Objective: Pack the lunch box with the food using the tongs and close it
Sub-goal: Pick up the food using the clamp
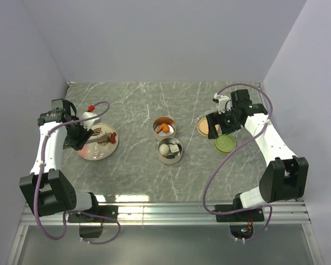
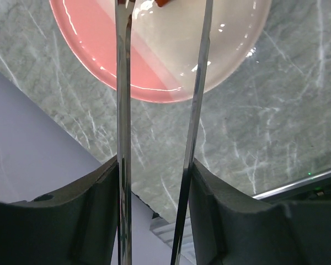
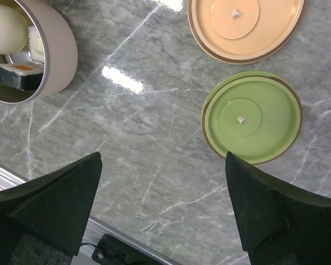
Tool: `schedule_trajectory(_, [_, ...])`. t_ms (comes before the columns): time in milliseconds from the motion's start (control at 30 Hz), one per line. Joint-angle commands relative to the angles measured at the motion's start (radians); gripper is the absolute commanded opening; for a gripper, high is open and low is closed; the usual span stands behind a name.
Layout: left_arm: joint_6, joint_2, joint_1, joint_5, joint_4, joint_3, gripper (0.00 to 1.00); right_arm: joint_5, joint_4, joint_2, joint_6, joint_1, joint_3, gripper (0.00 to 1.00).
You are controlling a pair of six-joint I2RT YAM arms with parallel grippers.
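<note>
The robot's left gripper should release the piece of food, now at the tongs' tips, from the tongs in the tin with the orange-red chunks (image 1: 166, 131).
My left gripper (image 2: 154, 165) is shut on the tongs (image 2: 123, 110), whose two slim arms run between its fingers (image 2: 94, 204) and out over the pink plate (image 2: 94, 49). An orange-red piece of food (image 2: 162, 3) shows at the tongs' tips. In the top view the tongs (image 1: 97, 132) lie over the plate (image 1: 90, 153). The lunch box is two open steel tins. One tin (image 1: 157, 121) holds orange-red chunks (image 1: 164, 128). The other tin (image 3: 58, 52) holds a whitish ball (image 3: 5, 27) and a dark-and-white piece (image 3: 17, 76). My right gripper (image 3: 163, 160) hangs open and empty beside the green lid (image 3: 252, 116) and pale orange lid (image 3: 243, 22).
Grey marble tabletop (image 1: 132, 105) with purple walls on three sides. A metal rail (image 1: 171, 207) runs along the near edge by the arm bases. Cables loop from both arms over the table.
</note>
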Motion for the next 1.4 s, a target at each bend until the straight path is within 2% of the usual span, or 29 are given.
schedule_trajectory(0, [0.035,0.019,0.004,-0.014,0.049,0.002,0.51,0.005,0.013,-0.021,0.007,0.006,0.049,1.00])
schedule_trajectory(500, [0.064,0.044,0.019,-0.028,0.066,-0.058,0.49,0.017,0.012,-0.011,0.004,0.006,0.049,1.00])
schedule_trajectory(600, [0.060,0.047,0.024,-0.024,0.071,-0.047,0.45,0.017,0.013,-0.013,0.005,0.007,0.049,1.00])
schedule_trajectory(1067, [0.040,0.076,0.065,0.027,0.006,0.085,0.31,0.013,0.010,-0.008,0.007,0.007,0.055,1.00])
schedule_trajectory(1367, [0.001,0.092,0.056,0.093,-0.060,0.200,0.28,0.010,0.015,-0.002,0.008,0.007,0.059,1.00])
